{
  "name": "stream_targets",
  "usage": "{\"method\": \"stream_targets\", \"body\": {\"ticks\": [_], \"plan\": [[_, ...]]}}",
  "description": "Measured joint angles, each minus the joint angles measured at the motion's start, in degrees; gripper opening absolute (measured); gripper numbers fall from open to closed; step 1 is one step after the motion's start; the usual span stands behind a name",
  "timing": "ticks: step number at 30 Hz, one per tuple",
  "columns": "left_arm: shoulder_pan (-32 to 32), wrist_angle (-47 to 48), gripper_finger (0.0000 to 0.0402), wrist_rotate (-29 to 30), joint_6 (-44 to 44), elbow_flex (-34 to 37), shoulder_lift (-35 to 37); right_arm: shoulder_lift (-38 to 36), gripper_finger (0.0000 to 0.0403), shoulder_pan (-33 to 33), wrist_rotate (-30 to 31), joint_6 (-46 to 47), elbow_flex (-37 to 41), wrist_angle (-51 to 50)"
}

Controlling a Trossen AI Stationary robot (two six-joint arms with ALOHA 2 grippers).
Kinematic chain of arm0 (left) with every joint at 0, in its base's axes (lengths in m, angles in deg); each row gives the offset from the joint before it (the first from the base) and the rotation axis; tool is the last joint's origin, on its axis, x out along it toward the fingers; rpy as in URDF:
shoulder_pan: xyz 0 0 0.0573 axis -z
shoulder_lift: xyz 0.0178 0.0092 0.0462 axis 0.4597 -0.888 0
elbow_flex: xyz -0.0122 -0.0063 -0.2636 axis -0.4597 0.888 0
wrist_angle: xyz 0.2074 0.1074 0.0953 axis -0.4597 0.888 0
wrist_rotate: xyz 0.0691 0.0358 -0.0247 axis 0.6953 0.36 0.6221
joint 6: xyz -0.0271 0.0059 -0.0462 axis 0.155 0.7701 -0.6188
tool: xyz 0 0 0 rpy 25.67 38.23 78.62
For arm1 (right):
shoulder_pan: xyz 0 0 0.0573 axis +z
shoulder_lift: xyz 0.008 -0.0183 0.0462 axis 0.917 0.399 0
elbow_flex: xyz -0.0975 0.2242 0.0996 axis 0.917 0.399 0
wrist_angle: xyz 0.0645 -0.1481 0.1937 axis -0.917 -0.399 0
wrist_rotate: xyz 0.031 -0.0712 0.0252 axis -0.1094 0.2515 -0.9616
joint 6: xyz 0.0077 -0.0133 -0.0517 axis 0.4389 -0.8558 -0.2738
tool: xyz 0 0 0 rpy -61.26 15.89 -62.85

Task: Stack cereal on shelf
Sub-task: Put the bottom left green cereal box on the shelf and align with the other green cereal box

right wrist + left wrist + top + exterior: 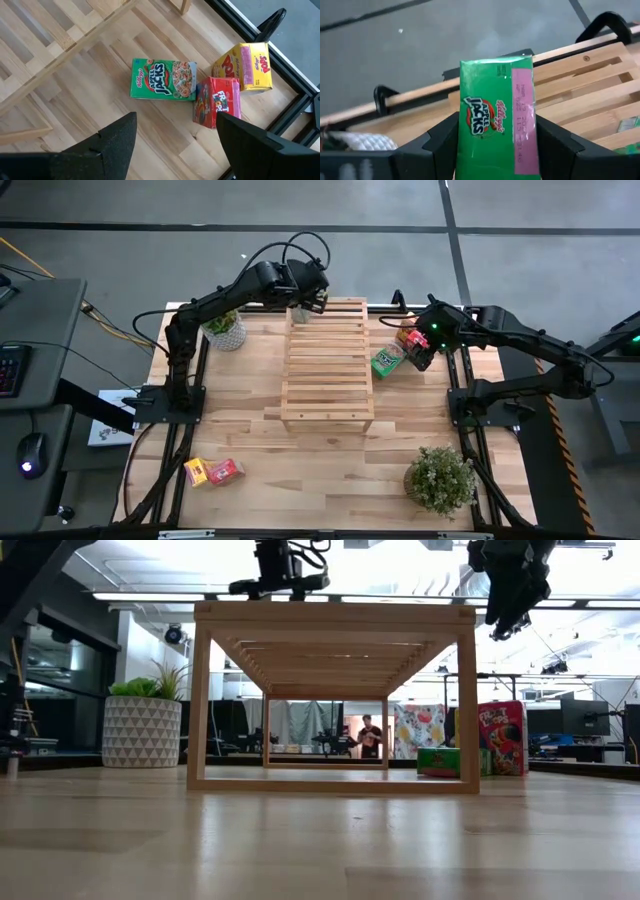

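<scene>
My left gripper is holding the green cereal box. My right gripper needs to next move to the shelf's far end (320,315) and close there, beside that box.
The shelf (327,360) is a light wooden slatted rack in the middle of the table. Over its far left corner my left gripper (312,300) is shut on a green cereal box (497,115). To the right of the shelf my right gripper (175,150) hangs open above three boxes. The green box (164,79) lies flat on the table. The red box (217,102) and the yellow box (245,67) are just beyond it. A yellow box (197,471) and a pink-red box (226,471) lie near the table's front left. My left gripper pinches the green box between its two fingers (442,142), one on each side of the box's lower part (466,145). A narrow face with a pink label faces the wrist camera. The box reaches out past the fingers, lifted clear above the shelf's far edge (570,55).
A white potted plant (225,330) stands at the far left beside the left arm. A bushy green plant (440,480) stands at the near right. Clamps (605,22) grip the table's far edge. A person (370,735) stands in the room behind.
</scene>
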State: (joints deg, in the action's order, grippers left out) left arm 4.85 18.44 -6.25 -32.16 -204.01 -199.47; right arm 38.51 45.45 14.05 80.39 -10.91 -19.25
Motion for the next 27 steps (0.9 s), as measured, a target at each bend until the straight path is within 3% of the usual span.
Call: {"method": "stream_targets", "body": {"ticks": [8, 27], "plan": [[0.00, 2.49, 0.0207, -1.21, -9.08, 0.00, 0.00, 0.00, 0.0266, 0.01, 0.04, -0.07, 0.00, 1.63], [0.52, 2.31, 0.0207, -5.56, -20.27, 0.00, 0.00, 0.00, 0.0266, 0.02, 0.02, -0.77, 0.00, 2.42]]}}
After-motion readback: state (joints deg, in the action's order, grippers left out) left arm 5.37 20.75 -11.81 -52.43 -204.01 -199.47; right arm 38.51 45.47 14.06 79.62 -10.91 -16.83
